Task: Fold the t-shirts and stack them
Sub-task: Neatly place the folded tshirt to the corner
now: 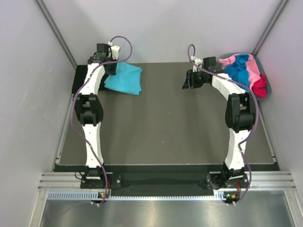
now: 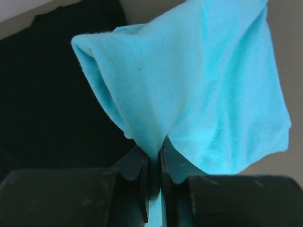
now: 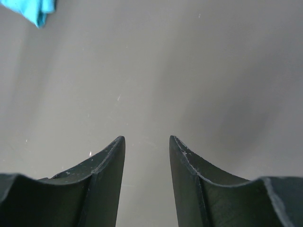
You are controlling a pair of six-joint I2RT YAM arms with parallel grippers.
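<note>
My left gripper will let go of the turquoise t-shirt, and it will go on top of the black t-shirt (image 1: 96, 72) (image 2: 59, 99) by the back wall.
A folded light turquoise t-shirt (image 1: 125, 79) lies at the back left of the table, beside a black t-shirt (image 1: 79, 78) at the far left edge. My left gripper (image 1: 111, 67) is shut on a bunched edge of the turquoise t-shirt (image 2: 203, 85). In the left wrist view the cloth is pinched between the fingertips (image 2: 156, 150), with the black t-shirt (image 2: 47, 94) beneath. My right gripper (image 1: 189, 81) stands open over bare table at the back right, nothing between its jaws (image 3: 147, 138). A corner of the turquoise t-shirt (image 3: 37, 10) shows at the top left of the right wrist view.
A grey-blue tub (image 1: 269, 88) at the back right corner holds a heap of pink (image 1: 256, 72), royal blue (image 1: 238, 69) and red (image 1: 259, 88) t-shirts. Grey walls close in on both sides and the back. The dark table mat (image 1: 161, 123) stretches between the arms.
</note>
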